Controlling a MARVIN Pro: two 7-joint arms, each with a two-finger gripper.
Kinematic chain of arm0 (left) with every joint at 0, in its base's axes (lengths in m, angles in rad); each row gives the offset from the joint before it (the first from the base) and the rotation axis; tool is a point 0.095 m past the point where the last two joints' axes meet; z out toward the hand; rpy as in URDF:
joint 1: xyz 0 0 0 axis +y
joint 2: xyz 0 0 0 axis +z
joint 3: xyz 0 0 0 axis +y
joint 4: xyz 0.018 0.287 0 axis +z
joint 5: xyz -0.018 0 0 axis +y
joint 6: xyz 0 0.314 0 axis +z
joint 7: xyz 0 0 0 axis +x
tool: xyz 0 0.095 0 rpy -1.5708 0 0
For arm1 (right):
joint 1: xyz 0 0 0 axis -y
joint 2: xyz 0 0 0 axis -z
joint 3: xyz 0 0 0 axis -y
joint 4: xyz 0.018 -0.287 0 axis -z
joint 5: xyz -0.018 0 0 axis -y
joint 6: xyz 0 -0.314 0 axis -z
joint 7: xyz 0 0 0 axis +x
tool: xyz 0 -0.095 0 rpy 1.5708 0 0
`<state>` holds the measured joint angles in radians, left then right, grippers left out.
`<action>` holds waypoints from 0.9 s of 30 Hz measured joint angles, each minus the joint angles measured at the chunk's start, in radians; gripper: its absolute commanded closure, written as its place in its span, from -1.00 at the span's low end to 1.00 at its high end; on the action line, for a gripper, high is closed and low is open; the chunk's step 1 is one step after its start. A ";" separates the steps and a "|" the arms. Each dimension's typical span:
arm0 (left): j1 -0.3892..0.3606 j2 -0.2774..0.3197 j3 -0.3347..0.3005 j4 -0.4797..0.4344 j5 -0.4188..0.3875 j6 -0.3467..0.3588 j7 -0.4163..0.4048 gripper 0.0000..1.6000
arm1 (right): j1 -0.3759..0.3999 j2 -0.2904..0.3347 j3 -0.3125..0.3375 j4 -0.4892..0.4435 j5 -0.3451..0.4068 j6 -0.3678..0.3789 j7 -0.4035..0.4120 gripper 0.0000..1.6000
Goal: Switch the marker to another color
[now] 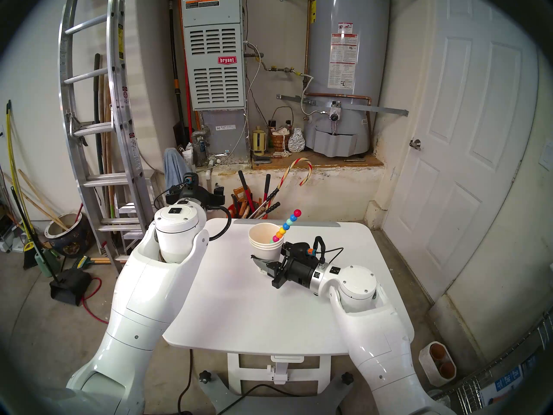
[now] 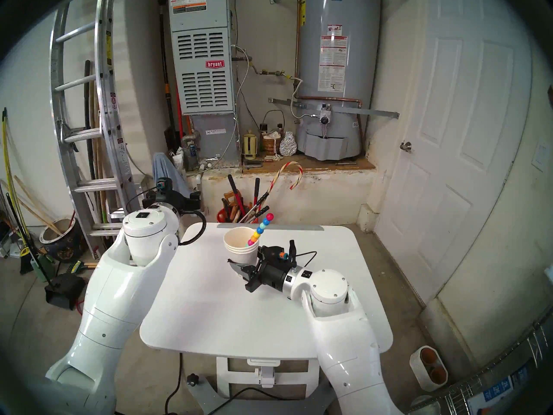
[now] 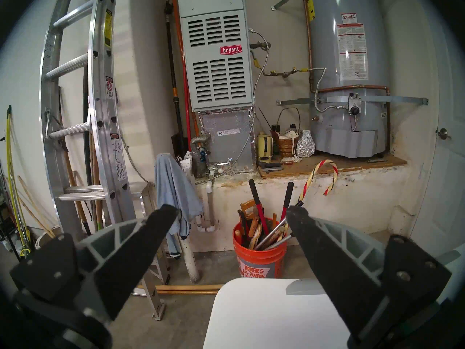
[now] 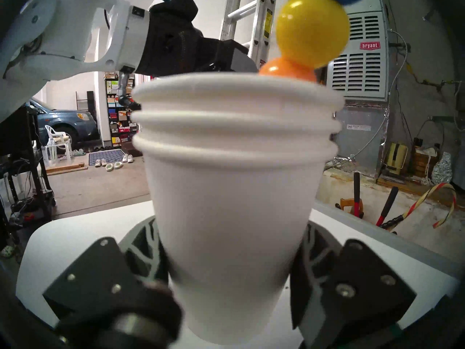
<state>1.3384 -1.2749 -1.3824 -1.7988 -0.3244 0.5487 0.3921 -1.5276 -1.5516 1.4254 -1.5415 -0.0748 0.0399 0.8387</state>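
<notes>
I should set the stack of white paper cups, now held just above the table, down on the middle of the white table (image 1: 270,281) with my right gripper.
The marker (image 1: 288,225) (image 2: 261,229), a slim stick of coloured beads, leans rightward out of a stack of white paper cups (image 1: 264,240) (image 2: 239,243) near the far edge of the table. My right gripper (image 1: 264,263) (image 4: 230,240) is shut on the lower part of the cups (image 4: 234,189), one finger on each side. In the right wrist view the marker's yellow bead (image 4: 312,28) and an orange one rise above the rim. My left gripper (image 3: 231,211) (image 1: 215,195) hangs open and empty off the table's far left corner.
The cups are held just above the white table (image 1: 239,315). Behind its far edge stands an orange bucket (image 3: 259,260) of long-handled tools with a striped candy cane (image 1: 296,171). A ladder (image 1: 98,121) leans at the left, and a door (image 1: 478,136) is at the right.
</notes>
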 measured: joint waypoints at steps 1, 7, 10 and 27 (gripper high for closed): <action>0.000 0.000 0.000 0.000 0.000 0.000 0.000 -1.00 | -0.009 0.000 0.000 -0.004 0.001 -0.004 -0.001 1.00; 0.000 0.001 0.000 0.000 -0.001 0.000 0.000 -1.00 | -0.046 0.001 0.002 -0.017 0.004 -0.025 -0.004 1.00; 0.000 0.001 0.000 0.000 -0.001 -0.001 0.000 -1.00 | -0.061 0.002 0.005 -0.021 0.007 -0.033 -0.005 1.00; 0.000 0.002 0.001 0.000 -0.002 -0.001 0.000 -1.00 | -0.079 0.013 -0.008 0.017 -0.058 -0.117 -0.024 1.00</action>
<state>1.3383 -1.2729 -1.3812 -1.7988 -0.3264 0.5475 0.3921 -1.6063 -1.5383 1.4174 -1.5246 -0.1327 -0.0776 0.8143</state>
